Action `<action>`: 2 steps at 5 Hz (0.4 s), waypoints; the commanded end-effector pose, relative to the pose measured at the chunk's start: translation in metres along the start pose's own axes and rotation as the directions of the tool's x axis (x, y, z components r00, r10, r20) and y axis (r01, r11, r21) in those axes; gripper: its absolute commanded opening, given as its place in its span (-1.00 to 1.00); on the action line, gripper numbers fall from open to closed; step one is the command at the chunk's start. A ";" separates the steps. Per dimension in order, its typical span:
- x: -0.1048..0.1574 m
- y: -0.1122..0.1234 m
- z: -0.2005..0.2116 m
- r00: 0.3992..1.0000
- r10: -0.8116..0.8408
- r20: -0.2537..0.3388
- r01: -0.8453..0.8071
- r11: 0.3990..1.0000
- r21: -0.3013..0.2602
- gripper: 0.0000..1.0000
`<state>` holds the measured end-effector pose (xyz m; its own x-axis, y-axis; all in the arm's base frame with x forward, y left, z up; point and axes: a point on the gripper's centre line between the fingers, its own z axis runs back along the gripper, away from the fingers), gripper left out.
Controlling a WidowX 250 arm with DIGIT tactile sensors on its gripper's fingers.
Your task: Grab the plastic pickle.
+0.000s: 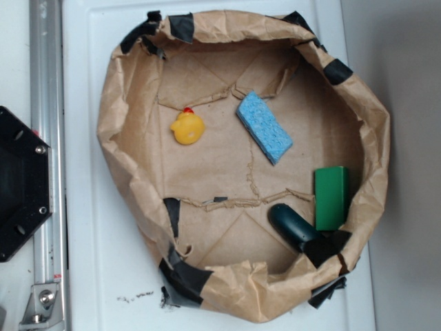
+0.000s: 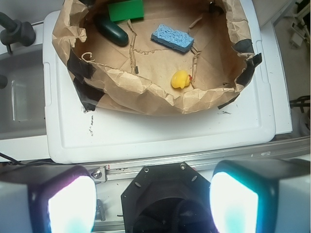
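I need to move my gripper to the plastic pickle next and close it across the middle of its body (image 1: 296, 227) (image 2: 113, 32), beside the green block.
The plastic pickle (image 1: 292, 225) is a dark teal-green glossy oblong lying inside the brown paper-lined bowl (image 1: 120, 138), at its front right, next to the bright green block (image 1: 331, 197). In the wrist view the pickle (image 2: 112, 31) lies at the top left, beside the green block (image 2: 126, 9). My gripper (image 2: 153, 204) is open and empty, its two fingers wide apart at the bottom of the wrist view, hovering over the black robot base (image 2: 167, 194), far from the pickle. The gripper does not show in the exterior view.
A yellow rubber duck (image 1: 187, 127) and a blue sponge (image 1: 264, 127) lie in the bowl. The bowl stands on a white tray (image 1: 89, 269). A metal rail (image 1: 47, 89) and the black base (image 1: 21, 183) are at the left. Black tape patches (image 1: 185, 277) hold the paper rim.
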<state>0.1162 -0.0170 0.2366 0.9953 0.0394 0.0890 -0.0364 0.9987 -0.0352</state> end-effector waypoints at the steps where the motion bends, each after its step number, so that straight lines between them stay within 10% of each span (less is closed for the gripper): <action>1: 0.000 0.000 0.000 1.000 0.000 0.000 0.000 1.000 0.000 1.00; 2: 0.048 -0.003 -0.024 0.988 -0.127 0.089 0.121 0.991 0.065 1.00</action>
<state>0.1655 -0.0172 0.2104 0.9856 -0.0788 0.1495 0.0743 0.9966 0.0356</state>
